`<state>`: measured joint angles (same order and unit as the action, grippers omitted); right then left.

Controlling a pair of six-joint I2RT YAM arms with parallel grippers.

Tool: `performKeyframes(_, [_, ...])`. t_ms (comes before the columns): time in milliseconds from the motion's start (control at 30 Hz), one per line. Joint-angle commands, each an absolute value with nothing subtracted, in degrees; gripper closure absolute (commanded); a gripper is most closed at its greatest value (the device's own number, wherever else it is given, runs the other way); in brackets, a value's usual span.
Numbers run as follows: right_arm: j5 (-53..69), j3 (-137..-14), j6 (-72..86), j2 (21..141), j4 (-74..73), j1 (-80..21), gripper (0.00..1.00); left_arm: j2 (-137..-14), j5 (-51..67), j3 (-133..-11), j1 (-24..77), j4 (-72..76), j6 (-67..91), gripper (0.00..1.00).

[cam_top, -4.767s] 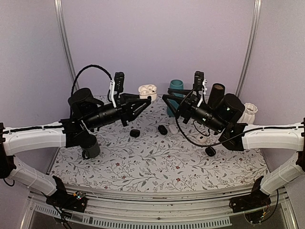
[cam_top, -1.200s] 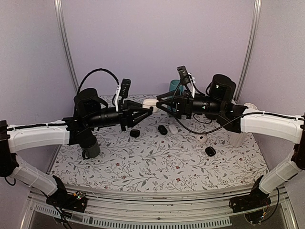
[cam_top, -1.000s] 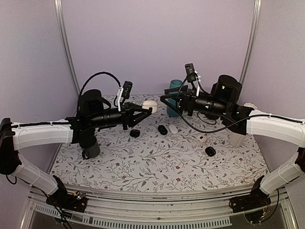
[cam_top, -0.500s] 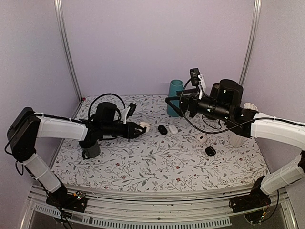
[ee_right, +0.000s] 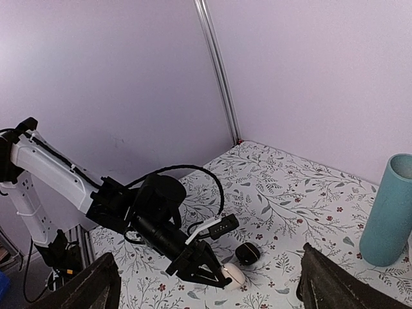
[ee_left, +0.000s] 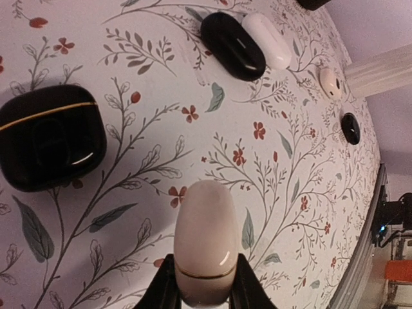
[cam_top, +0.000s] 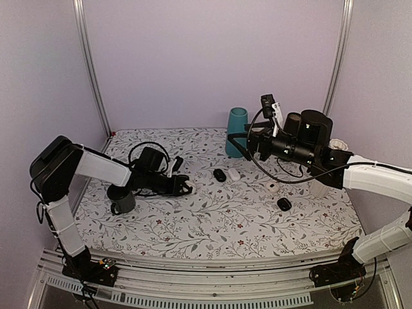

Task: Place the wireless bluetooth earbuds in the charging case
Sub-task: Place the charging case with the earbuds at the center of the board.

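Note:
Next, my left gripper releases the charging case on the floral table cloth just in front (cam_top: 180, 190) (ee_left: 116, 257) of the black case.
The charging case (ee_left: 206, 238) is closed, a white rounded shell with a thin seam, and my left gripper (ee_left: 203, 291) is shut on its near end. In the right wrist view the charging case (ee_right: 233, 275) lies low at the floral table cloth beside a black case (ee_right: 248, 253); I cannot tell whether it touches the cloth. From above, my left gripper (cam_top: 185, 188) is down at the table's left middle and hides the case. My right gripper (cam_top: 237, 143) hangs open and empty high at the back right, its fingers (ee_right: 90, 290) spread wide. No earbuds are in view.
A black oval case (cam_top: 220, 174) and a white oval case (cam_top: 234, 174) lie mid-table. A small white piece (cam_top: 273, 187) and a small black piece (cam_top: 284, 204) lie further right. A teal cup (cam_top: 237, 129) stands at the back, a dark mug (cam_top: 122, 199) by the left arm.
The left arm came down from mid-air to the table with the closed case still gripped. The right gripper opened wide and drew back to the right.

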<state>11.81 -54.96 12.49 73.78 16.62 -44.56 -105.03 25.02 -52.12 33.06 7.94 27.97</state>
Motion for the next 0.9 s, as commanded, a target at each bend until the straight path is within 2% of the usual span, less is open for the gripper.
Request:
performKeyframes(0, [10.56,-54.25,11.78,72.14,16.09,-44.31,0.02,-105.81,25.70,-53.20,31.80,6.65,28.90,0.96])
performKeyframes(433, [11.36,-55.60,11.60,73.26,15.65,-44.32,0.01,-105.65,26.41,-51.53,29.86,3.66,28.29,0.89])
performKeyframes(867, [11.69,-55.34,12.13,72.52,15.69,-44.31,0.00,-105.39,24.63,-52.11,29.31,1.41,27.65,0.69])
